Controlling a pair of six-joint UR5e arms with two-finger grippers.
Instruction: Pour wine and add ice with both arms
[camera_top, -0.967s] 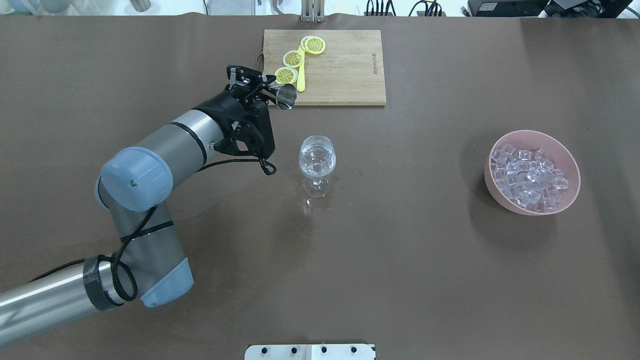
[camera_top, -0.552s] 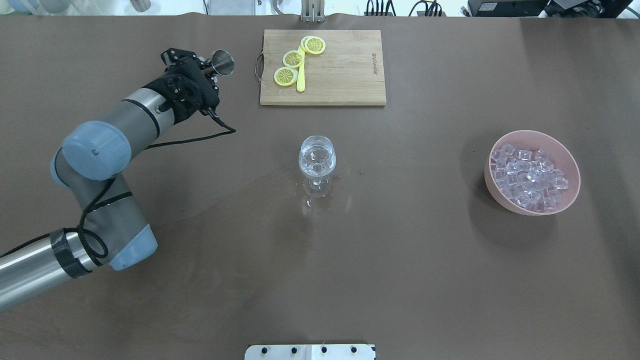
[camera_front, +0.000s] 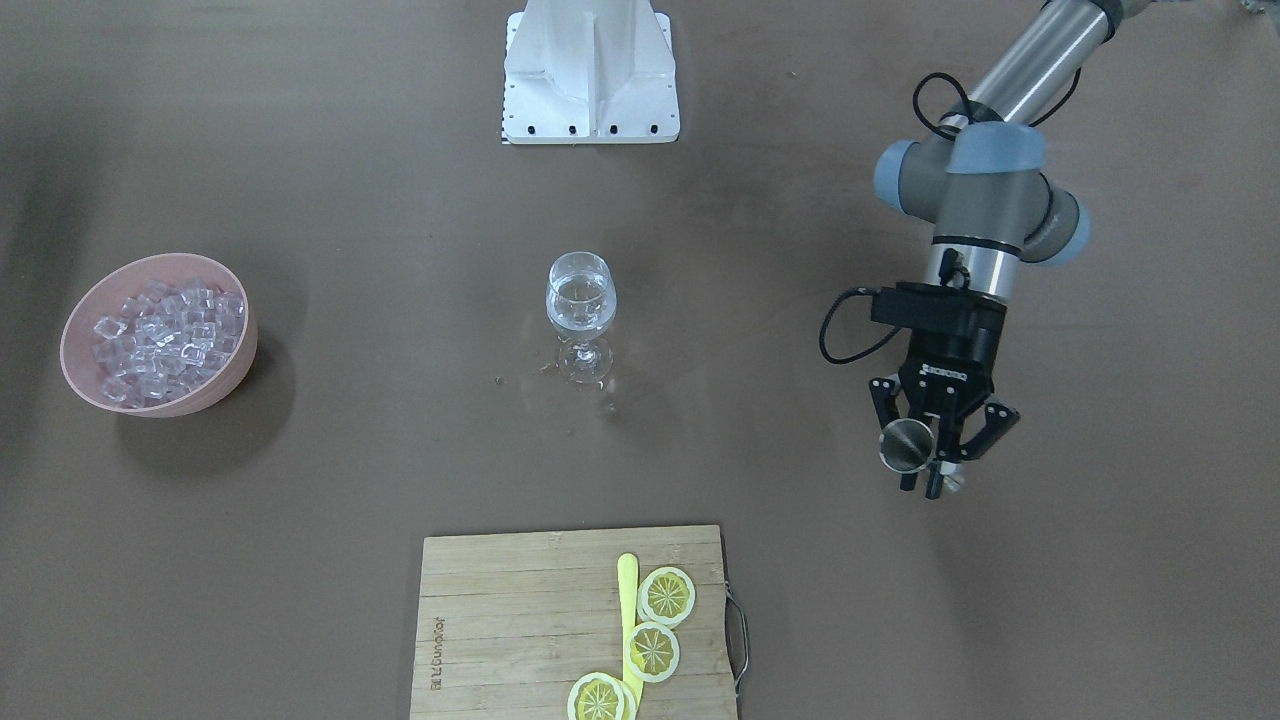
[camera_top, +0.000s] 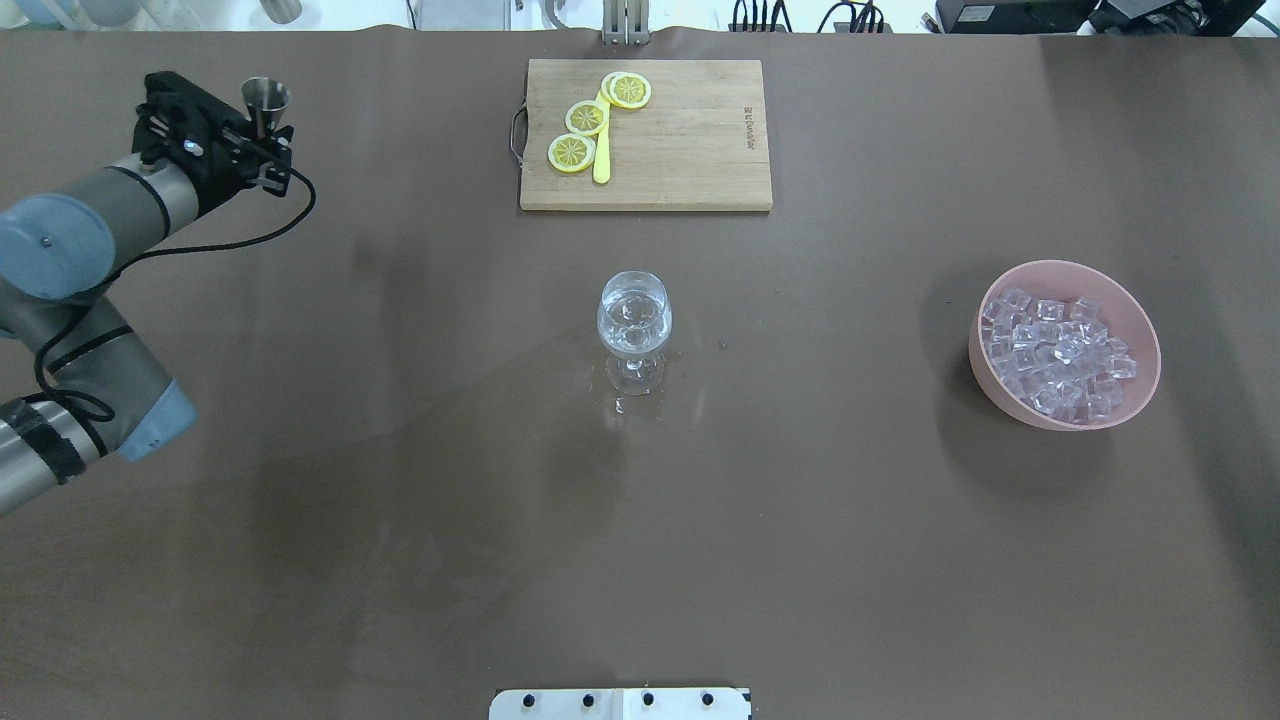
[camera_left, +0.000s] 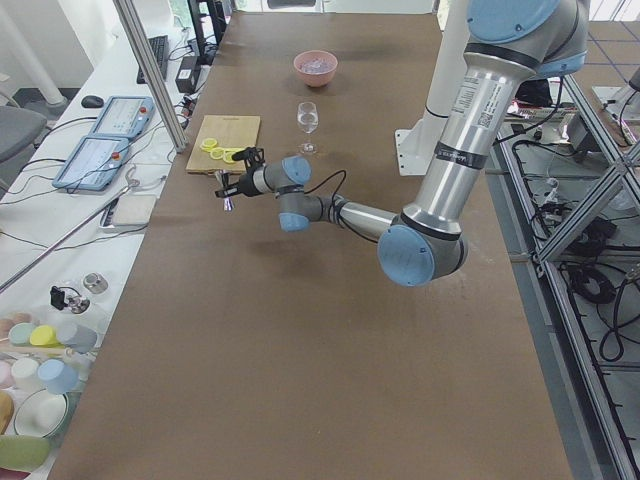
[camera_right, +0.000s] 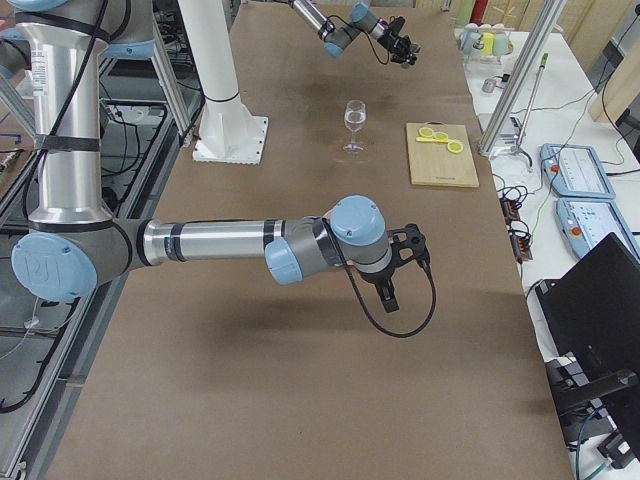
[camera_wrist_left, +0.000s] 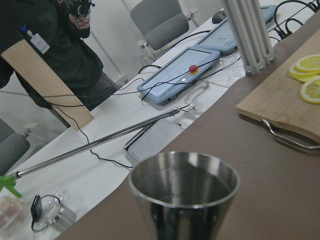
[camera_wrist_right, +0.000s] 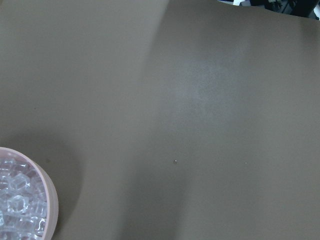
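Observation:
The robot's left gripper needs to set the steel measuring cup down on the bare table (camera_front: 1020, 468) opposite the pink bowl, beyond the wine glass.
A wine glass (camera_top: 634, 320) (camera_front: 581, 300) stands at the table's middle with a little clear wine in it. Wet spots (camera_top: 625, 402) lie around its foot. My left gripper (camera_top: 262, 140) (camera_front: 935, 450) is shut on a small steel measuring cup (camera_top: 266, 98) (camera_front: 903, 444) (camera_wrist_left: 184, 187) and holds it tilted at the far left, well away from the glass. The ice (camera_top: 1058, 352) (camera_front: 165, 330) fills a pink bowl (camera_top: 1060, 265) (camera_front: 225, 385) at the right. My right gripper (camera_right: 392, 285) shows only in the exterior right view; I cannot tell whether it is open or shut.
A wooden cutting board (camera_top: 690, 150) (camera_front: 500, 620) with lemon slices (camera_top: 585, 118) and a yellow utensil (camera_top: 602, 160) lies at the table's far side. The white base block (camera_front: 590, 70) stands at the near edge. A person and tablets show past the table in the left wrist view.
My left arm has swung from beside the cutting board to the far left of the table, carrying the measuring cup and turning it towards upright. The glass and bowl have not moved.

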